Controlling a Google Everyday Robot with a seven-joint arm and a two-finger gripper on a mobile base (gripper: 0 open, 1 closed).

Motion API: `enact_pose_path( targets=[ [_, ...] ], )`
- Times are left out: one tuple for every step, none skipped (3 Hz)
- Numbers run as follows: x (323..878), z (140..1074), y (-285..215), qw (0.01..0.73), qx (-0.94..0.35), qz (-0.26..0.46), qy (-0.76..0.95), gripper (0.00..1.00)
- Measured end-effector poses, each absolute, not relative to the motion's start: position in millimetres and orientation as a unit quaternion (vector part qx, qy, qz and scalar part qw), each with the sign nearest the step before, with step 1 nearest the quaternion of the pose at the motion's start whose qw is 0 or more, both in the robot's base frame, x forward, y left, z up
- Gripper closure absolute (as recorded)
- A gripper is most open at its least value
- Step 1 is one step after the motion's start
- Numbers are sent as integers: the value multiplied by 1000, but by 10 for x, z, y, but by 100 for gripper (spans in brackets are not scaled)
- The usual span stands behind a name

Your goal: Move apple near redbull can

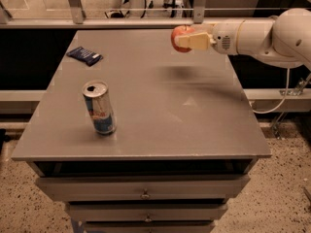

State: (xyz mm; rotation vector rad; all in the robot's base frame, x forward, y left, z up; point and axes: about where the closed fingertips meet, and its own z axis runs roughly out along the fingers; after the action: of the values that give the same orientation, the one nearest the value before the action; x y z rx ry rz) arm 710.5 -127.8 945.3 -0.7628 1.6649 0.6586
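Observation:
The robot's gripper should release the apple on the grey table point(135, 108) next to the redbull can, on the arm's side.
The redbull can point(99, 108) stands upright on the grey table point(194, 120), front left, silver and blue with its open top showing. My gripper point(187, 40) comes in from the right on a white arm and is shut on the apple point(180, 37), a red-orange fruit partly covered by the cream fingers point(195, 41). The apple is held in the air above the table's far right part, with its shadow on the top below. It is well to the right of and behind the can.
A flat dark blue snack packet point(85, 55) lies at the table's far left. Drawers point(145, 193) sit under the tabletop. A metal rail and frame run behind the table. A cable hangs at the right by the speckled floor.

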Motion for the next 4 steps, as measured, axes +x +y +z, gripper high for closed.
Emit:
enact_pose_path(
  targets=[
    [7105, 9453, -1278, 563, -324, 280, 707, 100],
    [7080, 9438, -1246, 558, -332, 281, 707, 100],
    [6756, 9384, -1148, 531, -388, 268, 704, 100],
    [6177, 9221, -890, 505, -445, 282, 684, 100]
  ],
)
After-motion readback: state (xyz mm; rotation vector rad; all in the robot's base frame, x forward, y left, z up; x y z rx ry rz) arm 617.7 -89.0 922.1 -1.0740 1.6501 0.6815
